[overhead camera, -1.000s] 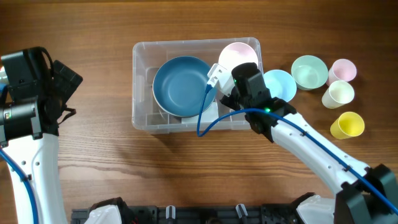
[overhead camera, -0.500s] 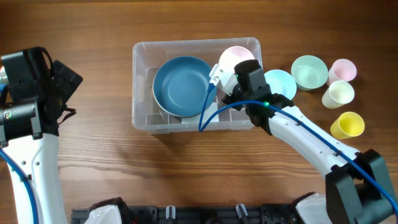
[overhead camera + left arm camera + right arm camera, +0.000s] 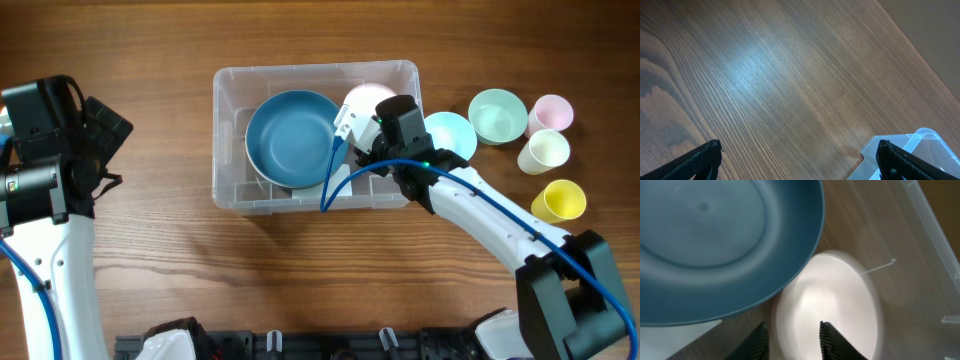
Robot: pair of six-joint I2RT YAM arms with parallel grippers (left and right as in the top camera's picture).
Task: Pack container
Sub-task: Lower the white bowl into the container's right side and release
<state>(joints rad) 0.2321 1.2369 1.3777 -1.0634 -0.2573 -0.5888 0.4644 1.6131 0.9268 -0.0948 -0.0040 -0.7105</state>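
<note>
The blue bowl's rim (image 3: 336, 112) is crowding the pink bowl in the container, so I need to close my right gripper and push the blue bowl away from the pink bowl.
The clear container (image 3: 228, 190) stands mid-table with a large dark blue bowl (image 3: 290, 138) inside it. A pale pink bowl (image 3: 368, 96) lies in its back right corner beside the blue one. My right gripper (image 3: 352, 122) hangs just over that pink bowl. In the right wrist view the pink bowl (image 3: 840, 300) is blurred below the right gripper (image 3: 794, 342), whose jaws stand apart astride its near rim, next to the blue bowl (image 3: 715, 240). My left gripper (image 3: 800, 160) is open over bare wood, left of the container's corner (image 3: 920, 145).
Right of the container sit a light blue bowl (image 3: 455, 135), a mint bowl (image 3: 497, 115), a pink cup (image 3: 550, 112), a cream cup (image 3: 543, 151) and a yellow cup (image 3: 558, 201). The left arm (image 3: 60, 150) stays at the table's left edge.
The right gripper's jaws have parted. The pink bowl has shifted a little left and lower inside the container. The left arm has not moved.
</note>
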